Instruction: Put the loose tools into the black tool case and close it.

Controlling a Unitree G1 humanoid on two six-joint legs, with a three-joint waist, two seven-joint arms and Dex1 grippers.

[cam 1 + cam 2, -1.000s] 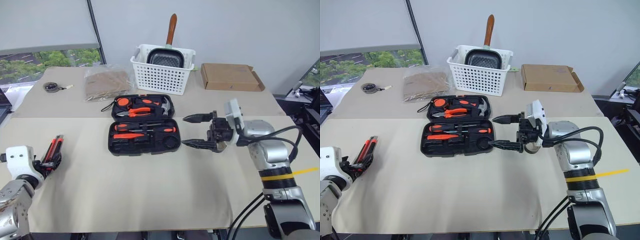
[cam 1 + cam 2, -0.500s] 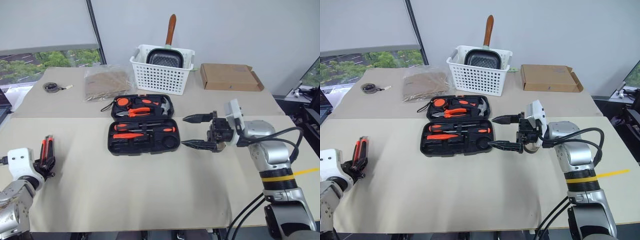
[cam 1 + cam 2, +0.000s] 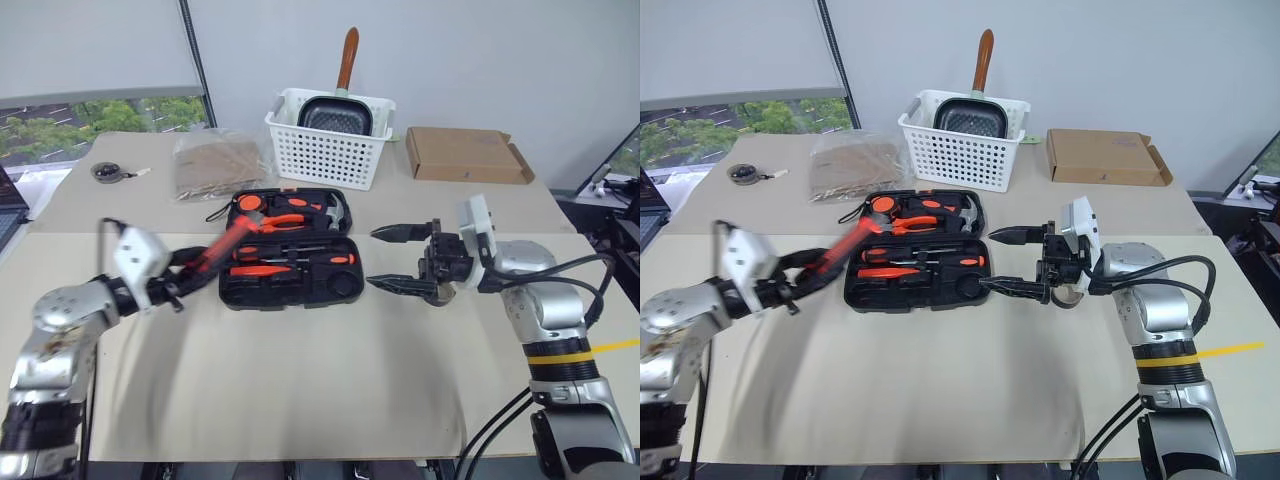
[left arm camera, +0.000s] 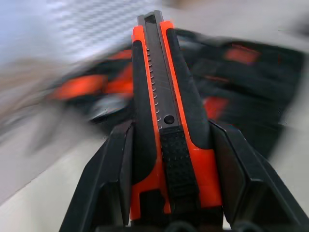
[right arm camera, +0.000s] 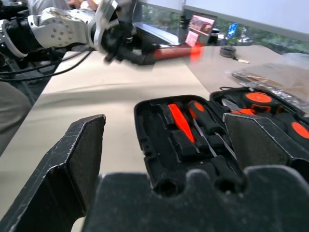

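Observation:
Next, I release the utility knife, which slants over the case's end now, with my left gripper in the slot [image 3: 279,288] [image 4: 250,110] along the near edge of the tool case's front half.
The black tool case [image 3: 340,285] lies open in the middle of the table, with orange-handled screwdrivers [image 3: 262,270] in its front half and pliers in its back half. My left gripper [image 3: 187,272] is shut on the orange-and-black utility knife [image 4: 166,111], holding it lengthwise between both fingers [image 4: 116,174]. The knife [image 3: 222,248] slants up over the case's left end. My right gripper [image 3: 402,259] hovers open just off the case's right end, pointing at it, with nothing between its fingers [image 5: 72,159]. A small greyish round tape [image 3: 104,172] lies at the far left of the table.
A white slotted basket [image 3: 325,150] holding a wooden-handled frying pan [image 3: 340,105] stands behind the case. A flat brown cardboard box [image 3: 465,155] lies at the back right. A clear bag of brown material [image 3: 215,165] lies at the back left.
My left arm has swung from the table's left edge rightward and up, carrying the utility knife to the case's left end. The right gripper has stayed in place, open.

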